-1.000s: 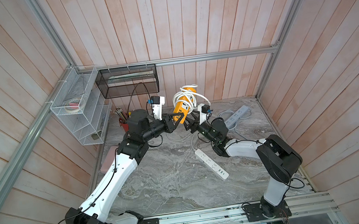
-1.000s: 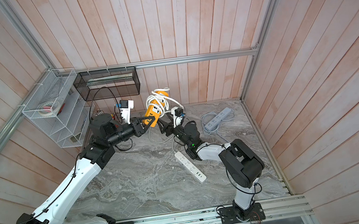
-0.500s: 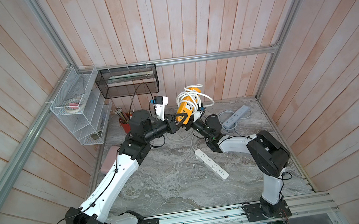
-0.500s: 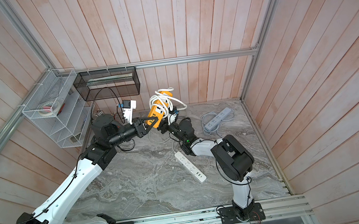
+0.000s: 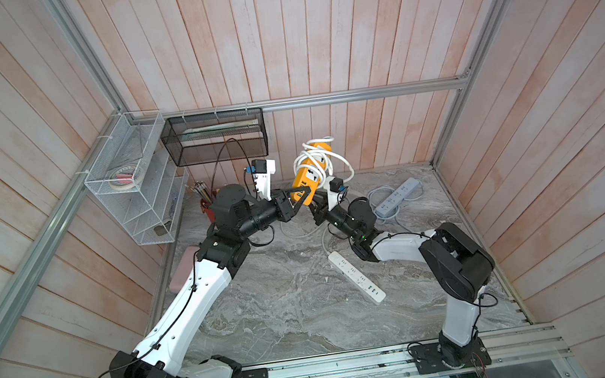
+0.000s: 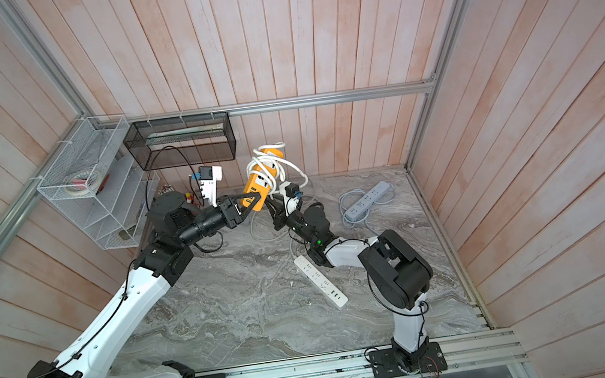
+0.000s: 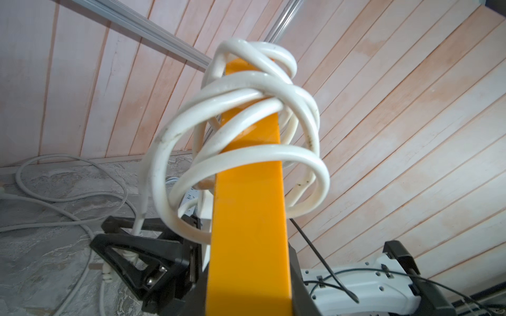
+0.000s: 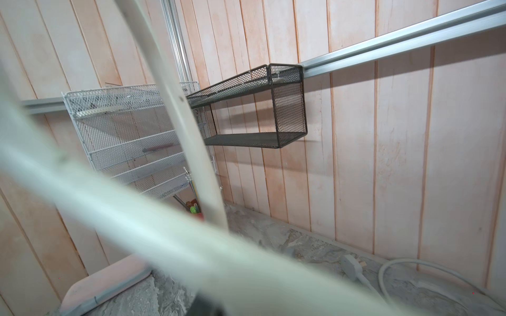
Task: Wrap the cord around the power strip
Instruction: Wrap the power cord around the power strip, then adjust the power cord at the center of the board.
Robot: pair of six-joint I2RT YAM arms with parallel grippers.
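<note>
Next, my right gripper releases the white cord's loose end on the table (image 5: 363,240) beside the white power strip's far end.
The orange power strip (image 5: 310,179) (image 6: 260,187) (image 7: 246,219) is lifted off the table and tilts up toward the back wall. My left gripper (image 5: 301,197) (image 6: 251,200) (image 7: 247,301) is shut on its lower end. The white cord (image 5: 313,159) (image 6: 264,163) (image 7: 246,87) lies in loose loops round its upper half. One strand drops to my right gripper (image 5: 315,209) (image 6: 274,208) (image 7: 131,243), just beside the strip's lower end, with its fingers closed about that strand. In the right wrist view the cord (image 8: 191,164) crosses close and blurred, hiding the jaws.
A white power strip (image 5: 357,277) lies mid-table and a grey one (image 5: 398,198) with coiled cable at the back right. A black mesh basket (image 5: 214,138) and white wire rack (image 5: 135,183) hang on the walls. A pencil cup (image 5: 205,202) stands in the corner, a pink pad (image 5: 181,271) at the left edge.
My right gripper moved in closer under the strip's lower end and its jaws closed on the cord. The left arm with the strip stayed nearly still.
</note>
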